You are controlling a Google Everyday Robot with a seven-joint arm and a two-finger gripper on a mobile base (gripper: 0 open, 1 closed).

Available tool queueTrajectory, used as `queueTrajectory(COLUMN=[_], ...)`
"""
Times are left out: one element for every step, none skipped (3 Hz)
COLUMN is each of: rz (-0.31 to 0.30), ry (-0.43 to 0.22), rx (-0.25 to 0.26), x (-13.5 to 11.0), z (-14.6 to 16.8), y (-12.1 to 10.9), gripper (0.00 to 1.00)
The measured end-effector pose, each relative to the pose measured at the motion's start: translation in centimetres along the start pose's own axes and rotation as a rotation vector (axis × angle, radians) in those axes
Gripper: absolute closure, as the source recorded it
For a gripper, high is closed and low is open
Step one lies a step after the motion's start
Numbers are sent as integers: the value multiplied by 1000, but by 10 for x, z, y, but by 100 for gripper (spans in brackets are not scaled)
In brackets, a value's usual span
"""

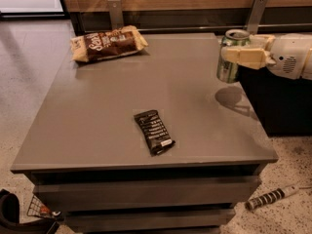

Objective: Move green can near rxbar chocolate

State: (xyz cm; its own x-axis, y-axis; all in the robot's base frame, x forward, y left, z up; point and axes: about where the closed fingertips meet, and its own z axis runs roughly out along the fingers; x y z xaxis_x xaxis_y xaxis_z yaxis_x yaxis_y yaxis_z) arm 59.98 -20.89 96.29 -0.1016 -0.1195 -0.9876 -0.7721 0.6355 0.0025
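Note:
Next, I bring the green can, now hanging over the table's edge, toward the rxbar chocolate and let go of it with my gripper on the grey table (186, 124), just beside the chocolate.
The green can (227, 71), with a silver top, hangs upright in the air over the table's right edge, its shadow on the top below it. My gripper (238, 56) reaches in from the right and is shut on the can, its cream fingers (243, 56) across the can's upper half. The rxbar chocolate (153, 131), a flat black wrapper with white text, lies near the middle front of the grey table (97, 111), well left of and nearer than the can.
A brown-and-tan chip bag (109, 43) lies at the table's back left. A wood-panelled wall with metal brackets stands behind. A dark cabinet (282, 106) stands to the right. A striped tool (270, 197) lies on the floor at front right.

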Motion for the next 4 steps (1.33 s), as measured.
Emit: queueTrajectory(rz=[-5, -4, -2, 14], ry=[-13, -39, -62, -63], rx=[-49, -104, -152, -171], x=[19, 39, 51, 58], z=[9, 25, 38, 45], y=[34, 72, 111, 134], gripper=[100, 100, 100, 100])
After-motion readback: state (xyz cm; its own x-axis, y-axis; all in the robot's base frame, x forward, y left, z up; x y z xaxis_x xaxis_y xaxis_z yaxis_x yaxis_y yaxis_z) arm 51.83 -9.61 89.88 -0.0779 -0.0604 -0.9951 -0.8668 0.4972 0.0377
